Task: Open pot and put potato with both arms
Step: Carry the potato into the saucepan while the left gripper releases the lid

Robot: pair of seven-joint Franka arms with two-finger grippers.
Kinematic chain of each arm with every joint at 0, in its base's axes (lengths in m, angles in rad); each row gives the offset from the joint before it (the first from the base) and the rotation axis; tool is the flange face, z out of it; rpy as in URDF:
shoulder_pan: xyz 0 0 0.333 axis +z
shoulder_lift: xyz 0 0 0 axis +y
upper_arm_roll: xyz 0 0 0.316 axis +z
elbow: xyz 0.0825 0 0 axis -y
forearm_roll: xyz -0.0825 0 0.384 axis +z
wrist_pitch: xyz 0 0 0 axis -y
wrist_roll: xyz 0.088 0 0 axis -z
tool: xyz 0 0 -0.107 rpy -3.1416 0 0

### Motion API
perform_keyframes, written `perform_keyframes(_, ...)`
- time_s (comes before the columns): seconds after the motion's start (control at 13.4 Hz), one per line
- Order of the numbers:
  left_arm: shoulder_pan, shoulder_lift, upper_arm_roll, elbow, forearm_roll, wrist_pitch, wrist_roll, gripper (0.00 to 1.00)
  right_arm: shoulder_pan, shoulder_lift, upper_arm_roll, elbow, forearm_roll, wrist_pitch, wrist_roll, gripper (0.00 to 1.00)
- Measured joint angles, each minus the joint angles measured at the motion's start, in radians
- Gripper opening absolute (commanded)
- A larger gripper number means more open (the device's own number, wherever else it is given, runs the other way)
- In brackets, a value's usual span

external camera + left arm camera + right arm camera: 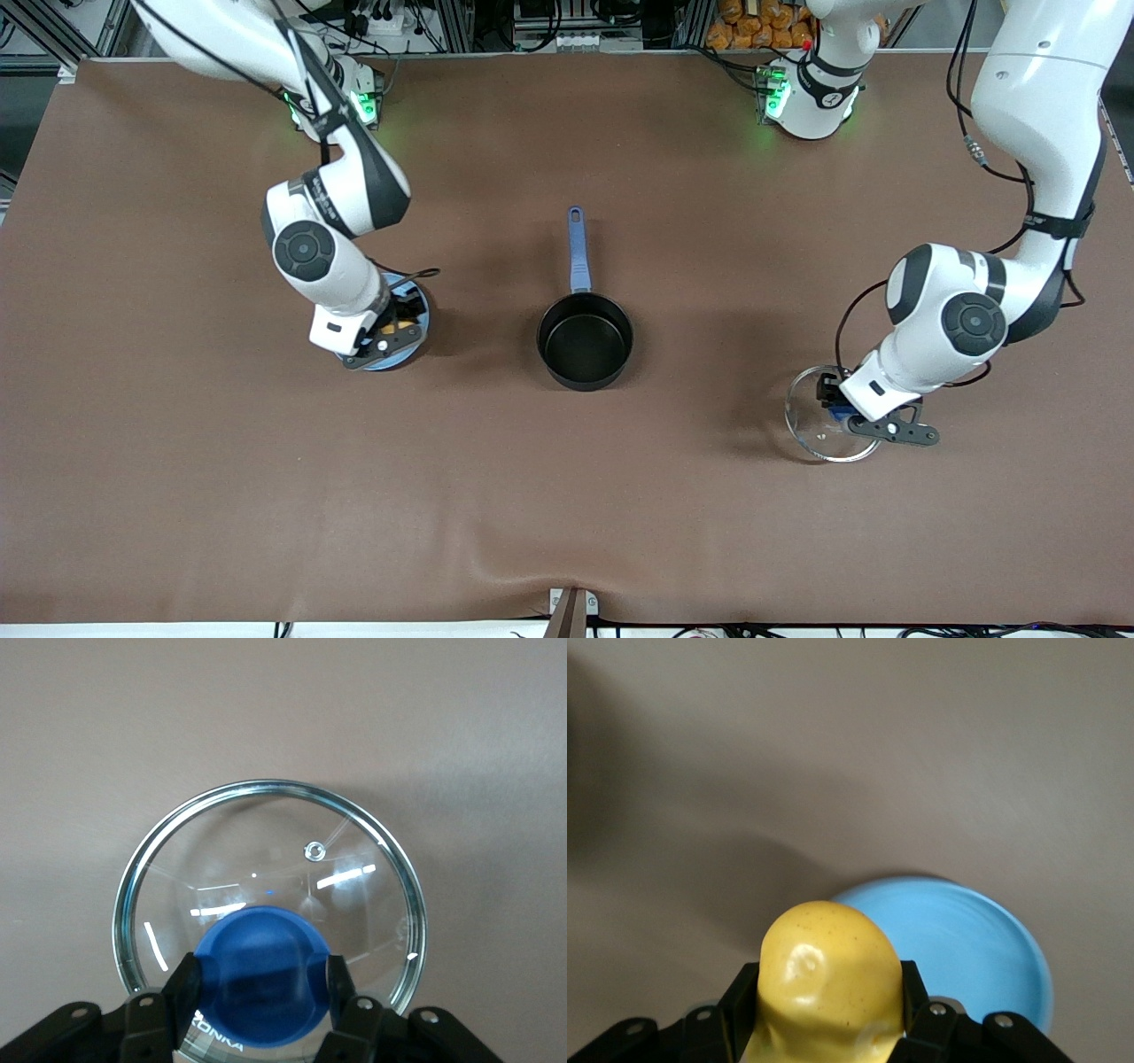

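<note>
Next, my right gripper needs to carry the yellow potato from above the blue plate to the open black pot (593, 346), so that it can rest on the inside bottom of the pot.
The black pot (585, 341) stands open at the table's middle, its blue handle (578, 248) pointing toward the robots' bases. My left gripper (837, 408) is shut on the blue knob (261, 961) of the clear glass lid (266, 859). It holds the lid (811, 425) at table height toward the left arm's end; I cannot tell if it touches the cloth. My right gripper (403, 315) is shut on the yellow potato (828, 983), just over the blue plate (966, 957). A bit of the potato (407, 312) shows in the front view.
The blue plate (390, 361) lies toward the right arm's end of the table, level with the pot. Brown cloth covers the whole table (567, 514). A small bracket (571, 611) sits at the table edge nearest the front camera.
</note>
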Motion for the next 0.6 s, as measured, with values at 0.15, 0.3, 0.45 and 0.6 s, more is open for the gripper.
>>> perform_keyframes(0.15, 0.002, 0.008, 0.003, -0.06, 0.0, 0.091, -0.004, 0.0, 0.051, 0.008, 0.003, 0.115, 0.092, -0.044, 0.049, 0.0)
perform_keyframes(0.3, 0.008, 0.011, 0.013, -0.103, 0.006, 0.167, -0.005, 0.0, 0.104, 0.052, 0.004, 0.237, 0.124, -0.091, 0.134, 0.0)
perform_keyframes(0.45, 0.014, 0.01, 0.013, -0.107, 0.04, 0.178, -0.005, 0.51, 0.172, 0.158, 0.004, 0.391, 0.124, -0.123, 0.249, 0.0)
perform_keyframes(0.6, 0.015, 0.01, 0.013, -0.107, 0.063, 0.182, -0.008, 1.0, 0.244, 0.285, -0.002, 0.528, 0.114, -0.125, 0.326, 0.0)
